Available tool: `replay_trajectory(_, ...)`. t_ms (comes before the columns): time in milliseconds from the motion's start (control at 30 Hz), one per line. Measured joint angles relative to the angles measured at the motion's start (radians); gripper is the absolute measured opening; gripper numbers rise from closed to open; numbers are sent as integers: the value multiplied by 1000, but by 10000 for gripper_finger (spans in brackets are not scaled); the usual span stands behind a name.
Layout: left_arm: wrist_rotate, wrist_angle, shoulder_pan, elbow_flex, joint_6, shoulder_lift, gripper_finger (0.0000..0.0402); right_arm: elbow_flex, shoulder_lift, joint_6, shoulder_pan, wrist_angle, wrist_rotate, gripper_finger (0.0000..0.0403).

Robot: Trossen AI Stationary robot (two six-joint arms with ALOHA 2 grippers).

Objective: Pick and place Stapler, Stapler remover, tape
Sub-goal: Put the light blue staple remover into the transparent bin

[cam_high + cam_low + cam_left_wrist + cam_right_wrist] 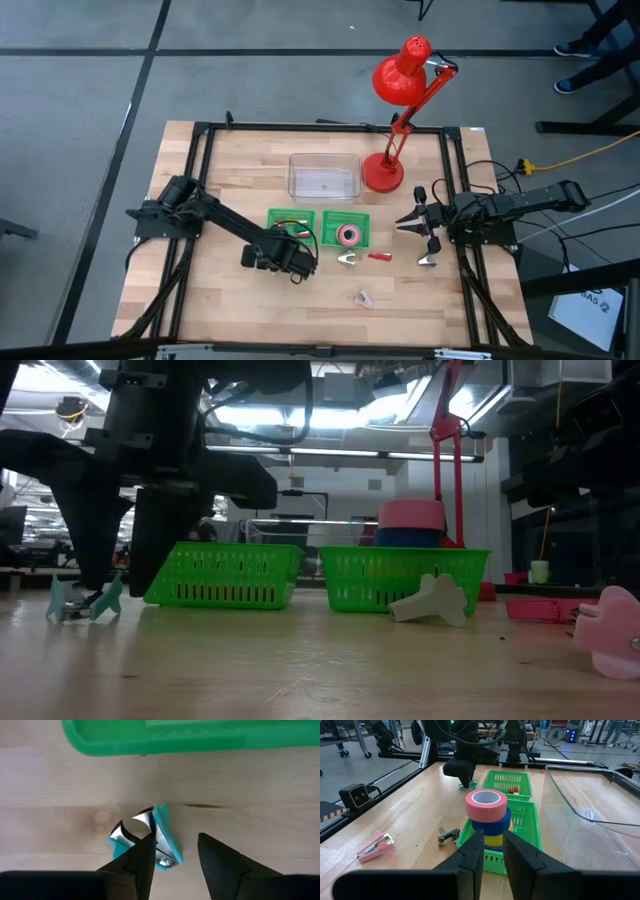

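Next, I open my left gripper, turn it in line with the stapler remover and pinch that one handle [165,824], because the stapler remover's teal handle slants under one finger.
A teal stapler remover [165,832] with metal jaws lies flat on the wooden table, just on the near side of the left green basket [290,222]. My left gripper [175,839] points down over it, open; one finger [142,855] overlaps the remover and the other stands on bare wood beside it. A stack of tape rolls [487,817], pink on blue on yellow, stands in the right green basket [362,222]. A white stapler remover [347,259] and a pink stapler [363,297] remover lie on the table. My right gripper [493,845] waits at the table's right edge, slightly open and empty. My left gripper comes at the teal stapler remover from above, and one finger [97,575] hangs right over the remover's middle [150,827]. Whether that finger touches it I cannot tell. The remover lies flat on the table.
A clear plastic tub [324,175] stands behind the baskets, and a red desk lamp [385,170] rises at the back right. A small red object [378,256] lies near the white remover. Bare wood stretches along the table's near edge.
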Motion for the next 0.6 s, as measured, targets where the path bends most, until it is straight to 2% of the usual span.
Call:
replay_trajectory(433,45,79,5,-84,30,-4,142,0,0,0,0,0,0,72)
replay_trajectory(600,31,89,5,-85,57,-8,111,0,0,0,0,0,0,72)
